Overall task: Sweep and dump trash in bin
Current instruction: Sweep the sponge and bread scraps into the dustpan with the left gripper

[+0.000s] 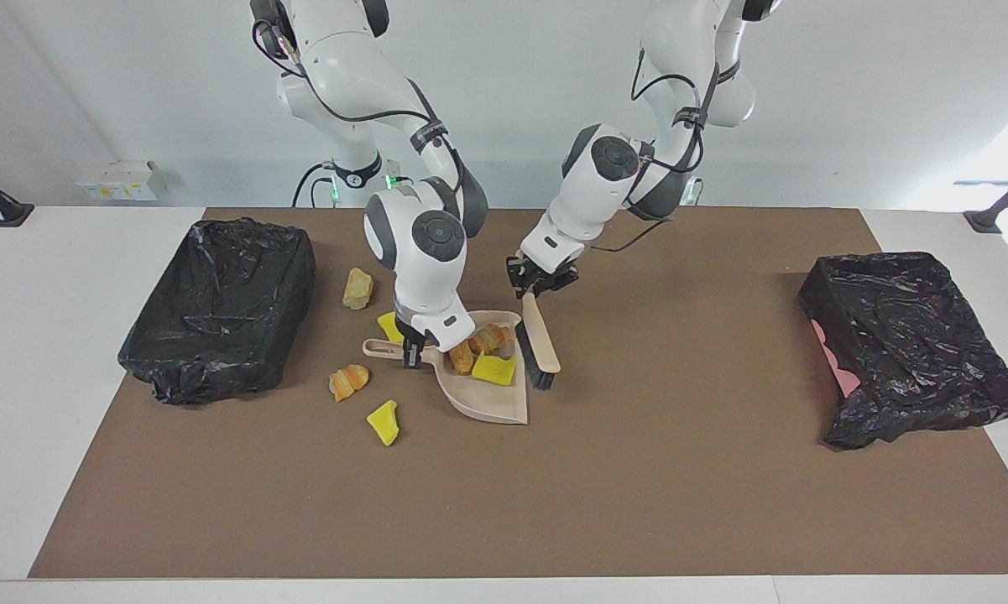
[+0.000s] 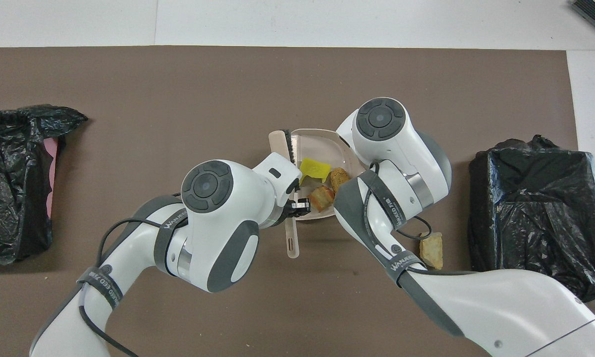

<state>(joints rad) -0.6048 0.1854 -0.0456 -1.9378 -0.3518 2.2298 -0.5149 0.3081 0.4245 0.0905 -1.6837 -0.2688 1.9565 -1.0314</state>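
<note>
My left gripper is to set the beige brush down on the bare brown mat [image 2: 249, 301] between my arms, at a spot nearer me than the dustpan.
My right gripper [image 1: 411, 346] is shut on the handle of the beige dustpan [image 1: 491, 403], which rests on the brown mat. Three bits of trash lie in the pan [image 2: 317, 144]: a yellow chunk [image 1: 495, 369] and two tan lumps [image 1: 491, 337] [image 1: 462, 359]. My left gripper [image 1: 537, 287] is shut on the handle of the beige brush [image 1: 542, 340], which slants down with its black bristles at the pan's open edge. Loose trash stays on the mat beside the pan handle: a tan lump [image 1: 357, 288], a yellow chunk [image 1: 390, 325], an orange lump [image 1: 348, 382] and another yellow chunk [image 1: 383, 422].
A bin lined with a black bag [image 1: 218, 306] stands at the right arm's end of the mat. A second black-bagged bin [image 1: 906, 344], showing some pink, stands at the left arm's end. In the overhead view the right arm hides most of the loose trash.
</note>
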